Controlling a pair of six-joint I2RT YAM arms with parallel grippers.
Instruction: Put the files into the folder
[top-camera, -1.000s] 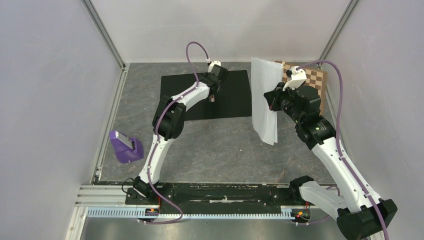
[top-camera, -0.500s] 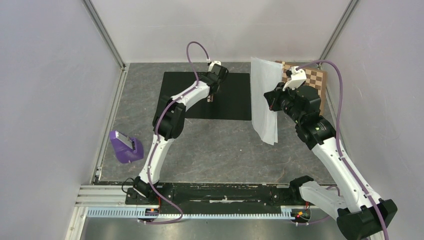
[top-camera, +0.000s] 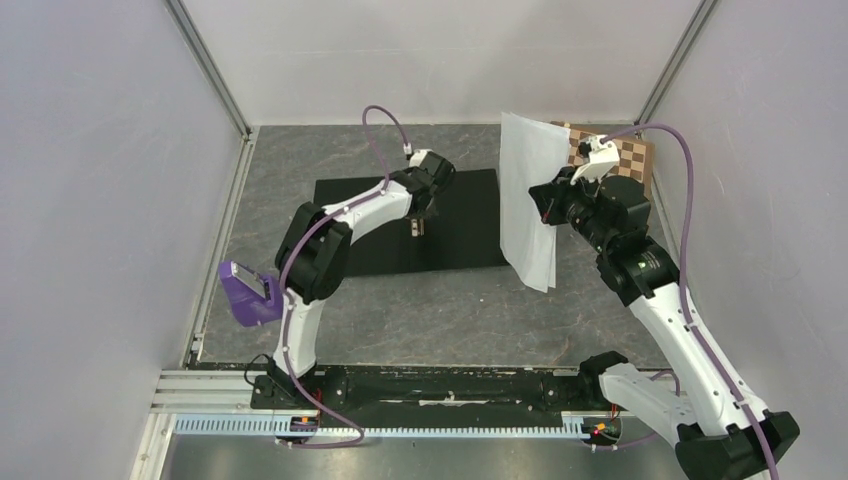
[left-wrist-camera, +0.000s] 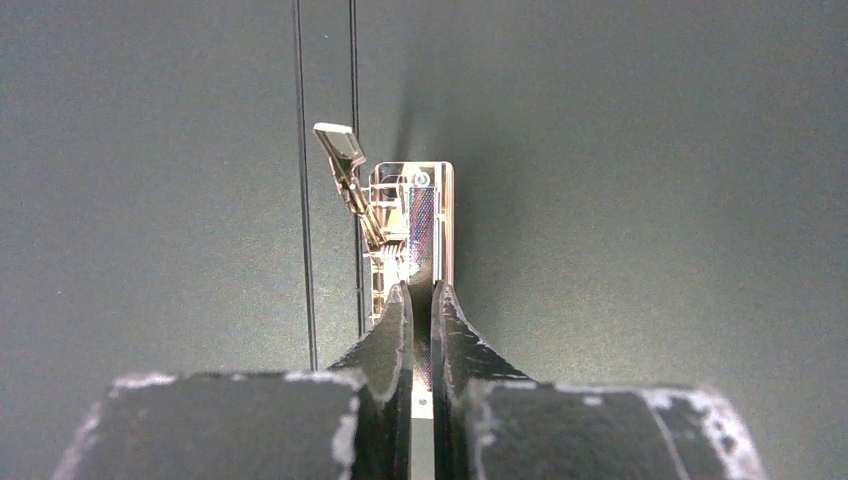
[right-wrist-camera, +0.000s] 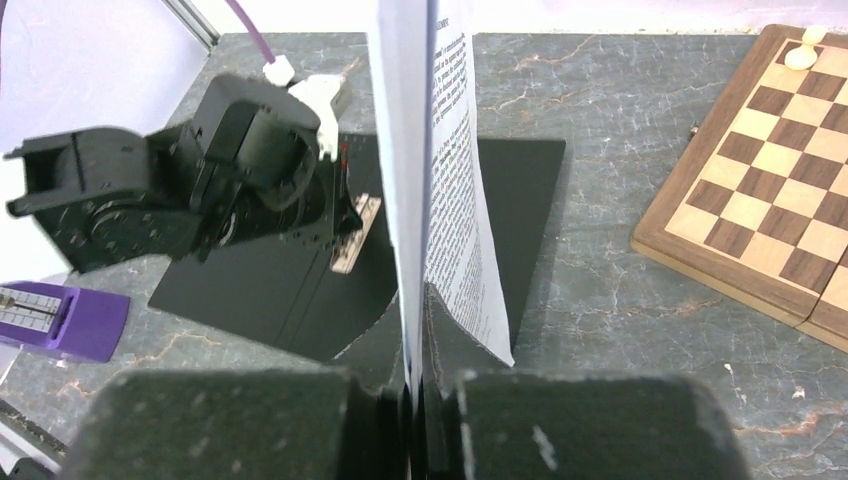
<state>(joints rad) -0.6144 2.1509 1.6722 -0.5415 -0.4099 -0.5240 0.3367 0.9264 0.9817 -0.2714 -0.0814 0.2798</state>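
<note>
Next, I will let go of the metal clip with my left gripper once I have pulled the black folder closer to my base by it.
The folder (top-camera: 460, 220) lies open on the table, black inner faces up. My left gripper (top-camera: 417, 222) is down at its middle, jaws closed to a narrow slit on the metal clip (left-wrist-camera: 415, 225), whose lever stands raised; the gripper also shows in the left wrist view (left-wrist-camera: 421, 295). My right gripper (top-camera: 545, 205) is shut on the files (top-camera: 525, 190), white sheets held upright on edge just right of the folder. In the right wrist view the files (right-wrist-camera: 455, 200) show printed text on one side and rise from my fingers (right-wrist-camera: 418, 320) above the folder's right part (right-wrist-camera: 520, 190).
A wooden chessboard (top-camera: 625, 160) lies at the back right, behind the right arm, with a white piece (right-wrist-camera: 803, 50) on it. A purple object (top-camera: 250, 292) sits near the left wall. Grey walls and metal rails enclose the table.
The folder has slid toward the near edge with my left gripper on its clip. The right gripper and the upright files have barely shifted.
</note>
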